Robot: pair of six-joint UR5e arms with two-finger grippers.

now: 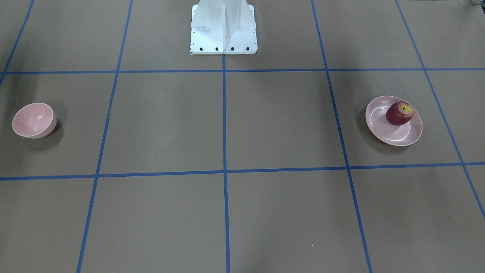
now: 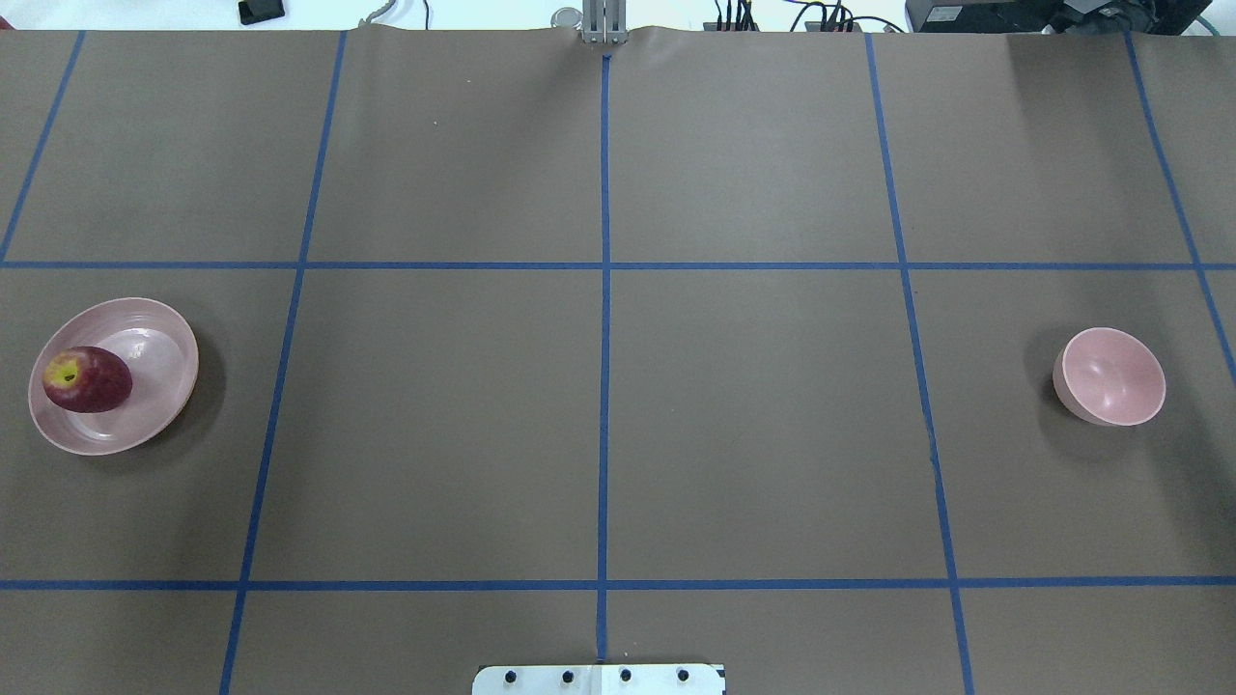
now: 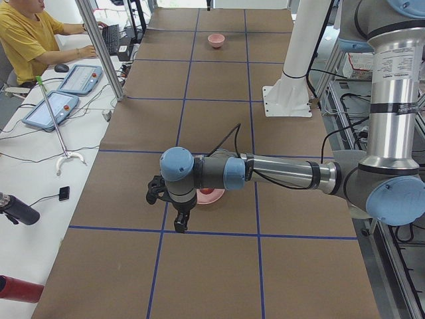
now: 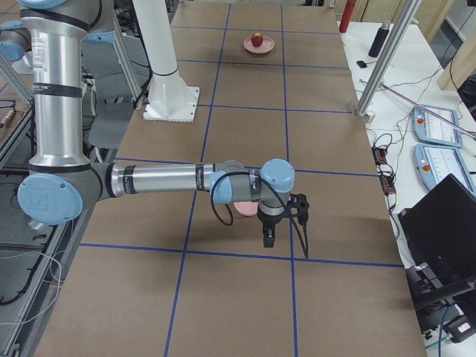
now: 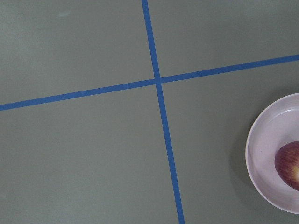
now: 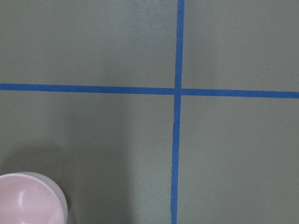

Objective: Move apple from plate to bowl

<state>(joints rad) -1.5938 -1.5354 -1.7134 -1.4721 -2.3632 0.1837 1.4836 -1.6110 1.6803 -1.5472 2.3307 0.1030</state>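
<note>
The small pink bowl is next for my right gripper. It should grip the bowl by the bowl's rim (image 1: 13, 123) (image 6: 65, 212), on the side farthest from the plate.
The dark-red apple (image 2: 87, 379) with its yellow stem patch lies in the shallow pink plate (image 2: 159, 333) at the table's left end. It also shows in the front view (image 1: 399, 113) on the plate (image 1: 394, 138). The small deep pink bowl (image 2: 1110, 376) stands empty at the right end. My left gripper (image 3: 180, 224) hangs above the table just beside the plate (image 3: 211, 197). My right gripper (image 4: 268, 238) hangs beside the bowl (image 4: 243, 210). I cannot tell whether either is open. The left wrist view catches the plate (image 5: 264, 154) and apple (image 5: 289, 164) at its right edge.
Brown table paper carries a grid of blue tape lines (image 2: 604, 338). The white robot base (image 1: 223, 28) stands at mid-table on my side. A person (image 3: 26, 40) sits at a side desk with tablets and cables beyond the table's far edge.
</note>
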